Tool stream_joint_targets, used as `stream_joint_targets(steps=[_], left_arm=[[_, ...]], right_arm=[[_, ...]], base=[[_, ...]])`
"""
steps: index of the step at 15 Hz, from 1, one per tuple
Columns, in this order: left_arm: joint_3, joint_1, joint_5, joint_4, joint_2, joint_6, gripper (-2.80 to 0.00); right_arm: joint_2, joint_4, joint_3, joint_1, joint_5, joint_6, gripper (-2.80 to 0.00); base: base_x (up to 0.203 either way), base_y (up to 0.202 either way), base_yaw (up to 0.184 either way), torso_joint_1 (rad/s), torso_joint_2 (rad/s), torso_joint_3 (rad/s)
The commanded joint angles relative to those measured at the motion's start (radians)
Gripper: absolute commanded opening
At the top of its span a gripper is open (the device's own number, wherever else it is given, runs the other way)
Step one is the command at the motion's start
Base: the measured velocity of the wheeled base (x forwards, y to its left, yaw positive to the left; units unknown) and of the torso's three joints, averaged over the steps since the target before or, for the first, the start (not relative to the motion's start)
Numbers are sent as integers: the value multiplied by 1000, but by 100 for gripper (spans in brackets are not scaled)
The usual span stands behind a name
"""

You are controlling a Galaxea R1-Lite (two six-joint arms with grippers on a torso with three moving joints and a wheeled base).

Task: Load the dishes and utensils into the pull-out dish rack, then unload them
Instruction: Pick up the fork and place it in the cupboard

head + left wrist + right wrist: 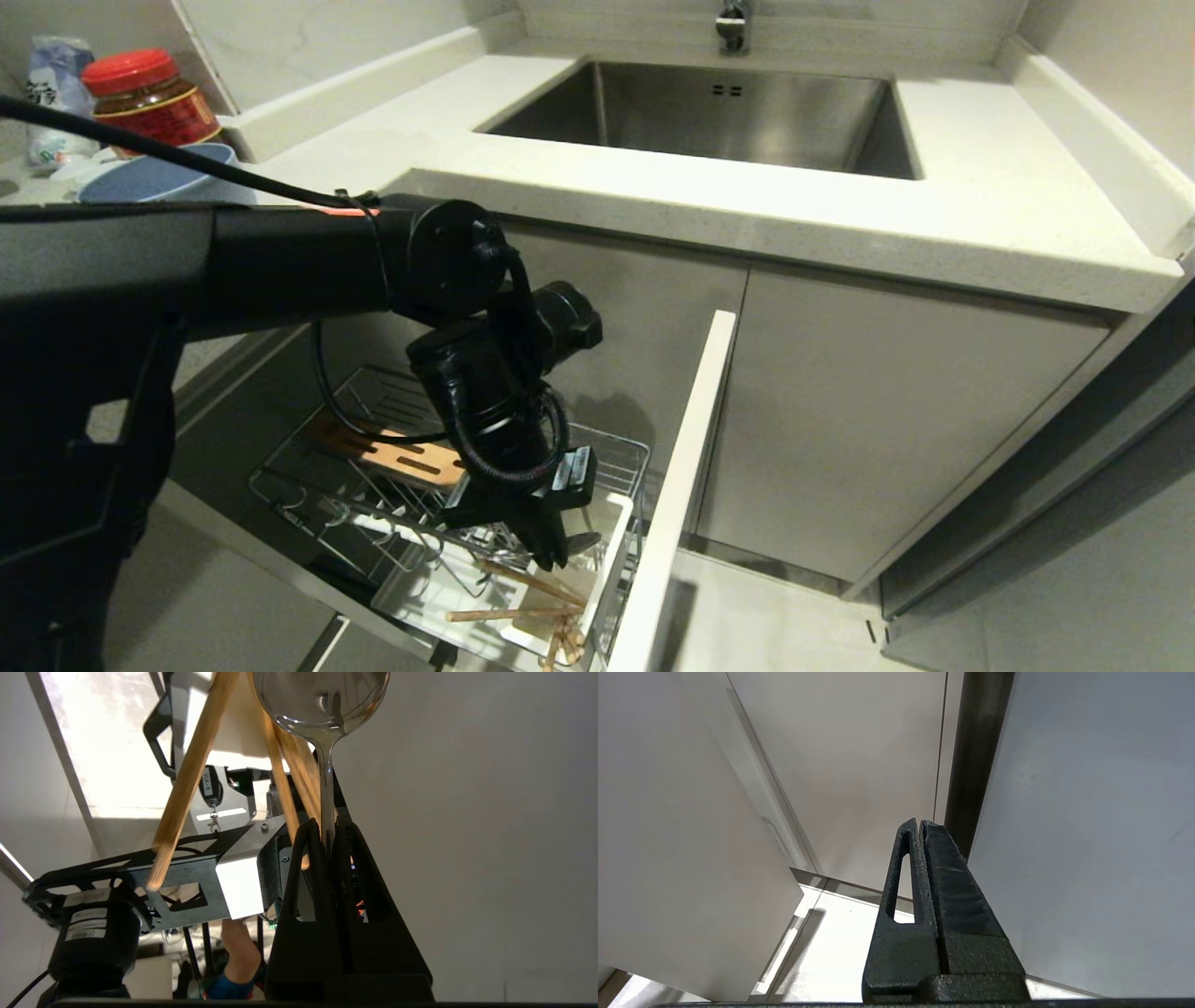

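Note:
Next, I let go of the silver spoon with my left gripper inside the white utensil box (598,542), against the rim facing the white front panel.
My left gripper (553,553) reaches down into the white utensil box (613,546) at the front of the pull-out dish rack (611,459). In the left wrist view the left gripper (327,828) is shut on the thin handle of the silver spoon (322,704). The spoon's bowl points away from the fingers. Light-wood chopsticks (187,779) lean beside the spoon and lie in the utensil box (523,583). A light blue dish (154,177) sits on the counter at far left. My right gripper (920,823) is shut on nothing, parked near cabinet fronts.
The rack's white front panel (681,467) stands just right of my left gripper, and its orange-brown wooden bar (411,457) lies behind. A steel sink (709,112) is set in the counter above. A red-lidded jar (149,93) stands at far left. A person's leg (238,947) shows behind the robot frame.

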Motion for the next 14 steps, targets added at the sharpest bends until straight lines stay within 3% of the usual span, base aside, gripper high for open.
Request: stream_joint_targets(steps=[1, 14], left_arm=[[0, 0, -13, -4, 38, -2, -280], [-3, 34, -7, -101, 127, 4, -280]], right_arm=[[-1, -1, 26, 0, 0, 0, -280], [-1, -1, 26, 0, 0, 0, -280]], base=[[0, 0, 0, 0, 0, 0], [0, 0, 0, 0, 0, 0]])
